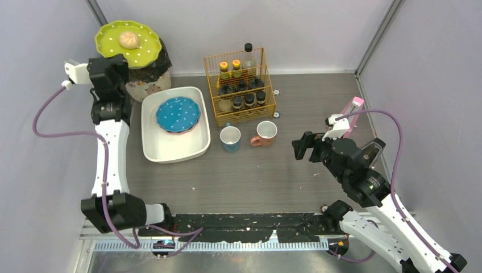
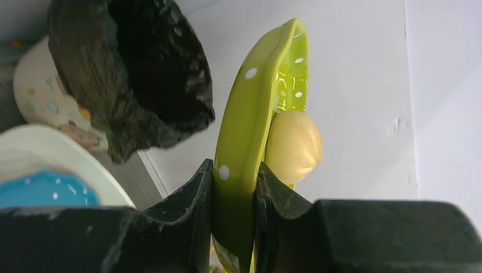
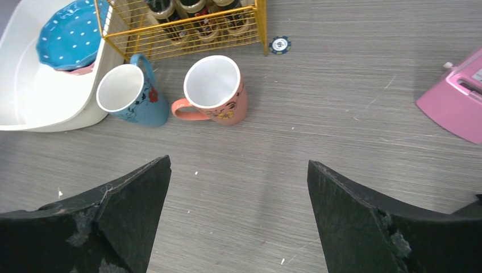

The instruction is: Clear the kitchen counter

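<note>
Next, my left gripper needs to tip the food off the green dotted plate into the bin, and only then will it put the plate down on the blue dotted plate inside the white tub [image 1: 180,114] [image 2: 40,192].
My left gripper [image 1: 116,60] is shut on the rim of a green dotted plate [image 1: 128,43], held above the black-lined bin [image 1: 149,77] at the back left of the grey kitchen counter [image 1: 273,170]. A pale dumpling [image 1: 128,39] lies on the plate. In the left wrist view the gripper [image 2: 234,170] clamps the plate's rim [image 2: 244,125], with the dumpling [image 2: 293,145] just past the fingers. My right gripper [image 1: 300,147] is open and empty above the counter's right half; in its wrist view the gripper [image 3: 239,170] hovers over bare counter [image 3: 318,114].
A white tub [image 1: 170,145] holds a blue dotted plate [image 1: 178,114]. A blue mug [image 1: 230,138] and a pink mug [image 1: 265,133] stand in front of a yellow wire rack of bottles [image 1: 240,85]. A pink box [image 1: 352,111] lies at the right wall.
</note>
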Controlling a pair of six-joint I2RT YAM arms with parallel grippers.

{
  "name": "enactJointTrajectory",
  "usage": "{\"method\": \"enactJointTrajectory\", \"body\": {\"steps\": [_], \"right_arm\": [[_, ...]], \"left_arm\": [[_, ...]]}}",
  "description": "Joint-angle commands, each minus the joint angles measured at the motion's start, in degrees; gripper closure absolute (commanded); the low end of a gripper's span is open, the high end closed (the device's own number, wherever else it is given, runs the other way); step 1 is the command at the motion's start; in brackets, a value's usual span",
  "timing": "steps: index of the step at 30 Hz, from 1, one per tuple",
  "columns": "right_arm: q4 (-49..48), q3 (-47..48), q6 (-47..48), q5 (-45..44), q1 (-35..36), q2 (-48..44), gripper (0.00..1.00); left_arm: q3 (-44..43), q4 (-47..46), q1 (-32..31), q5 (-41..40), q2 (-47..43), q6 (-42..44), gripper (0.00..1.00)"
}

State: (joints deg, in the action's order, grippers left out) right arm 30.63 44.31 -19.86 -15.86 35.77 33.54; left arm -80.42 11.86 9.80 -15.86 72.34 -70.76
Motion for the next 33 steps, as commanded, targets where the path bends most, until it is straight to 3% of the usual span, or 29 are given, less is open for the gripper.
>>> {"method": "enactJointTrajectory", "body": {"steps": [1, 13, 22, 26, 33], "right_arm": [[0.4, 3.6, 2.9, -4.7, -0.2, 1.5, 0.05], [2.4, 7.6, 4.6, -6.6, -0.3, 8.9, 0.05], [2.7, 8.2, 5.0, -6.4, -0.6, 11.8, 0.05], [2.9, 8.4, 5.1, -5.9, -0.7, 12.5, 0.05], [4.0, 8.3, 5.2, -4.7, -0.8, 12.7, 0.05]], "left_arm": [[-11.4, -14.6, 1.6, -10.3, 5.3, 4.1, 1.0], [-36.0, -19.5, 2.2, -23.0, 29.0, 27.9, 1.0], [-57.8, -22.5, 1.2, -26.2, 47.0, 55.6, 1.0], [-59.1, -26.8, 0.7, -24.3, 50.2, 67.5, 1.0], [-57.4, -27.6, 0.7, -23.5, 50.5, 72.9, 1.0]]}}
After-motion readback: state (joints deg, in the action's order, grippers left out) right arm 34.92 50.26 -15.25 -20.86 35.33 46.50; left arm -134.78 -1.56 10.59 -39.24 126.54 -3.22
